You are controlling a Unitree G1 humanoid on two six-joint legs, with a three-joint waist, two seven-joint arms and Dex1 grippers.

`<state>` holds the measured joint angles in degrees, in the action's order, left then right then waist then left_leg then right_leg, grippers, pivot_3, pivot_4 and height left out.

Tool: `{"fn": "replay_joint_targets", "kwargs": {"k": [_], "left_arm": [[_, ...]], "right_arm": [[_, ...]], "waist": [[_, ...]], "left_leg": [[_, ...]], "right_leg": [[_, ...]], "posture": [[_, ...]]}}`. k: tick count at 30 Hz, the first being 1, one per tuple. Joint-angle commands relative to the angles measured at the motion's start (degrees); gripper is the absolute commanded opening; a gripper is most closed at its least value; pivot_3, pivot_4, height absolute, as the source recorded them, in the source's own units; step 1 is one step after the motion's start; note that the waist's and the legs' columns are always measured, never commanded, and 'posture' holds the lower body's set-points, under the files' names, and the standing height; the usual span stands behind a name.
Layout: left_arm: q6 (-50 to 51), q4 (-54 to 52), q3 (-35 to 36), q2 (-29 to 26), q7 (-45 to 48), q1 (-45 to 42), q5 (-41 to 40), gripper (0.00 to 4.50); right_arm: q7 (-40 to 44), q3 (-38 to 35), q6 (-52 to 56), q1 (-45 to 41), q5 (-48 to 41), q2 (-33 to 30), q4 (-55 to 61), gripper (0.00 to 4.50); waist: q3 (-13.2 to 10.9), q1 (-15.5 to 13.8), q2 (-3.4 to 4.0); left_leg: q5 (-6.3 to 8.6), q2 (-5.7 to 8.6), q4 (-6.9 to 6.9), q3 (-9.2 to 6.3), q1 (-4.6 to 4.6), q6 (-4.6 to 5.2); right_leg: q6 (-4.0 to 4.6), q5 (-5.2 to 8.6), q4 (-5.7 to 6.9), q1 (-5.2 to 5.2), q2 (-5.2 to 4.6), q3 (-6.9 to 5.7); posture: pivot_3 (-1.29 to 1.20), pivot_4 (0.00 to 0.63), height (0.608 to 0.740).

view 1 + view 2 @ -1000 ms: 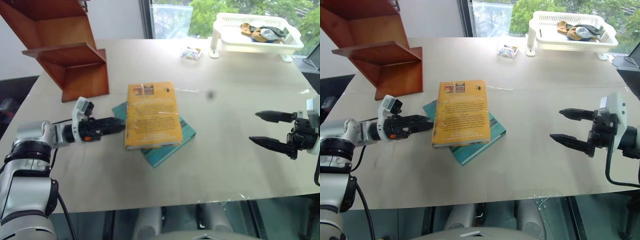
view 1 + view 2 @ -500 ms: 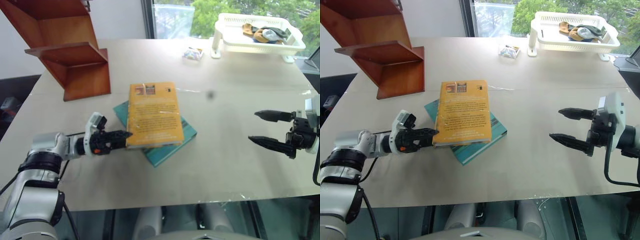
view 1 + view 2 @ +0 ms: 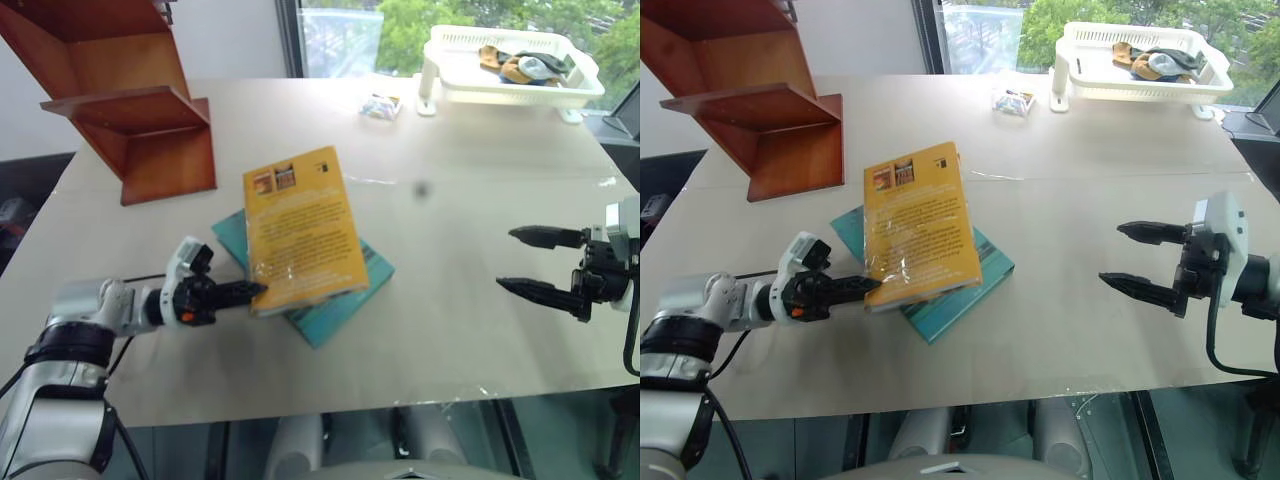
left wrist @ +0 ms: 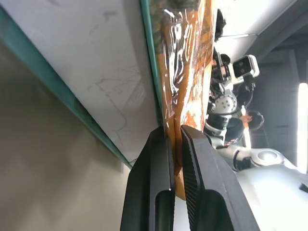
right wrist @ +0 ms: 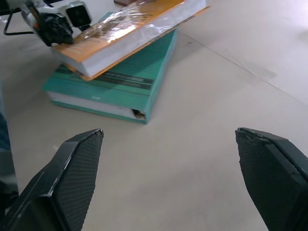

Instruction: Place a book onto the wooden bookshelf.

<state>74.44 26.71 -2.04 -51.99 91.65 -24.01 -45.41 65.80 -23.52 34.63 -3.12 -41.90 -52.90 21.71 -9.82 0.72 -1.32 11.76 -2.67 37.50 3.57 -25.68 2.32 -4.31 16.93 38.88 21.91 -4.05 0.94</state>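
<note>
I can see only my left gripper's fingers pinching the orange book's near corner, so I need to pull the book closer, then grip its near edge point(image 3: 292, 304) deeper before lifting it.
The orange-yellow book point(image 3: 300, 230) lies askew on a teal-green book point(image 3: 340, 300) in the middle of the table, its near edge raised off the teal cover. My left gripper point(image 3: 255, 289) is shut on the orange book's near left corner. In the left wrist view both fingers point(image 4: 154, 183) clamp the plastic-wrapped book point(image 4: 187, 72) between them. The wooden bookshelf point(image 3: 140, 110) stands at the table's far left, apart from the books. Over the right side of the table, my right gripper point(image 3: 506, 258) hangs open and holds nothing.
A white plastic basket rack point(image 3: 500, 85) with small items in it stands at the far right corner. A small wrapped packet point(image 3: 380, 106) lies beside it. Bare table stretches between the books and the right gripper.
The left gripper moved in to the orange book's near left corner and shut on it. The book has turned on the teal one, and its near edge has lifted. The right gripper stayed put.
</note>
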Motion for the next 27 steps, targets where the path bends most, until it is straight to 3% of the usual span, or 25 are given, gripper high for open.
{"fn": "replay_joint_targets", "kwargs": {"k": [1, 9, 10, 13, 16, 18, 23, 24, 27], "left_arm": [[-1.39, -4.57, 4.18, -0.34, -2.58, 2.56, -1.30, 0.02], [-7.61, -6.81, 10.98, 5.90, -11.71, 4.23, -0.86, 0.02], [-7.46, -6.41, 11.31, 6.87, -12.74, 3.72, -0.93, 0.86], [-6.31, -6.21, 11.53, 8.99, -15.86, 2.52, -0.96, 2.13], [-3.52, -7.67, 10.96, 9.88, -16.53, 2.34, -2.34, 3.70], [-1.85, -9.08, 10.53, 9.77, -16.38, 2.87, -3.22, 4.41], [0.46, -9.81, 10.80, 8.16, -15.02, 4.32, -4.42, 4.41], [0.58, -9.80, 10.74, 7.77, -14.69, 4.51, -4.57, 3.99], [1.00, -9.96, 10.86, 6.87, -13.60, 5.00, -5.25, 3.34]], "right_arm": [[-0.20, -0.51, -1.37, -0.37, -0.14, -0.20, 0.43, 4.50], [-0.15, 1.18, -2.67, -1.55, 0.51, -0.04, -0.73, 4.50], [-0.07, 1.22, -2.77, -1.64, 0.53, -0.09, -0.87, 4.50], [0.04, 1.16, -2.98, -1.78, 0.54, -0.30, -1.13, 4.50], [0.13, 0.92, -3.08, -1.72, 0.52, -0.57, -1.19, 4.50], [0.19, 0.75, -3.19, -1.62, 0.53, -0.74, -1.29, 4.50], [0.11, 0.40, -3.31, -1.12, 0.47, -0.71, -1.21, 4.50], [0.06, 0.46, -3.39, -1.03, 0.54, -0.61, -1.20, 4.50], [-0.20, 0.61, -3.49, -0.79, 0.55, -0.33, -0.98, 4.50]], "waist": [[0.00, -0.05, 0.00], [0.00, -0.40, 0.00], [0.01, -0.41, 0.00], [0.01, -0.47, 0.00], [0.01, -0.41, 0.00], [0.06, -0.48, 0.09], [0.08, -0.29, 0.13], [0.08, -0.23, 0.13], [0.08, -0.07, 0.13]], "left_leg": [[0.00, 0.01, 0.00, 0.00, 0.00, 0.00], [0.00, 0.01, 0.02, -0.03, 0.01, 0.00], [0.00, 0.01, 0.02, -0.03, 0.02, 0.00], [0.00, 0.04, 0.03, -0.05, 0.03, 0.00], [0.00, 0.07, 0.04, -0.06, 0.06, 0.00], [0.00, 0.08, 0.04, -0.06, 0.08, 0.00], [0.00, 0.08, 0.04, -0.06, 0.09, 0.00], [0.00, 0.08, 0.04, -0.06, 0.08, 0.00], [0.00, 0.07, 0.04, -0.06, 0.09, 0.00]], "right_leg": [[0.00, 0.00, 0.00, 0.00, -0.01, 0.00], [0.00, -0.01, -0.01, -0.07, -0.02, -0.03], [0.00, -0.01, -0.02, -0.09, -0.02, -0.03], [0.00, -0.01, -0.01, -0.12, -0.02, -0.05], [-0.01, -0.01, -0.02, -0.17, -0.02, -0.06], [-0.01, -0.01, -0.02, -0.18, -0.02, -0.06], [-0.01, -0.01, -0.02, -0.18, -0.02, -0.05], [0.00, -0.01, -0.02, -0.18, -0.02, -0.05], [0.00, 0.00, -0.02, -0.17, -0.02, -0.05]], "posture": [[0.00, 0.150, 0.740], [0.00, 0.150, 0.740], [0.00, 0.150, 0.740], [0.00, 0.150, 0.740], [0.00, 0.150, 0.740], [0.00, 0.150, 0.740], [0.00, 0.150, 0.740], [0.00, 0.150, 0.740], [0.00, 0.150, 0.740]]}}
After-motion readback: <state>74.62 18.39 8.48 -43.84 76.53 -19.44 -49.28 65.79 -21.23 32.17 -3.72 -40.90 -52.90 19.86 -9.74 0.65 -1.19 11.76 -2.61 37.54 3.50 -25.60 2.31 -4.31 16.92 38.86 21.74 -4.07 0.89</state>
